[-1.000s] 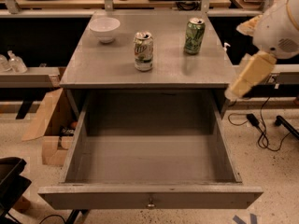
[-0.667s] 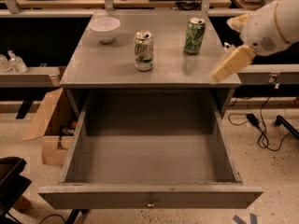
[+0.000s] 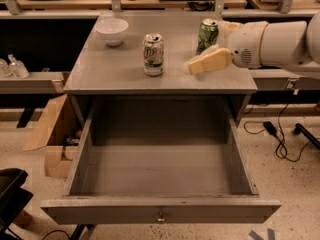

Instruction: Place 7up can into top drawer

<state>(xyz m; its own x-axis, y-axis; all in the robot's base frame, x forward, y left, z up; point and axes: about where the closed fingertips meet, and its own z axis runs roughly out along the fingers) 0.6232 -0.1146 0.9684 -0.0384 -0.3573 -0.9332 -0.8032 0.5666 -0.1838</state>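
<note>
Next, my gripper needs to go to the 7up can's lower half [image 3: 153,64] and close there, leaving the can's silver top clear above the fingers.
The 7up can [image 3: 153,54], pale with green lettering and a silver top, stands upright on the grey tabletop [image 3: 100,69] left of centre. My gripper [image 3: 196,66] reaches in from the right over the tabletop, its cream fingertip pointing left, a short gap to the right of the can and not touching it. The top drawer [image 3: 160,211] is pulled fully open below the table, empty, with a small metal knob at the centre of its front panel.
A darker green can [image 3: 207,34] stands at the back right, just behind my gripper. A white bowl [image 3: 111,30] sits at the back left. A cardboard box [image 3: 52,144] lies on the floor at left; cables [image 3: 277,139] trail at right.
My gripper has swung in from the table's right edge, moving left across the tabletop toward the 7up can. The cans, bowl and drawer have not moved.
</note>
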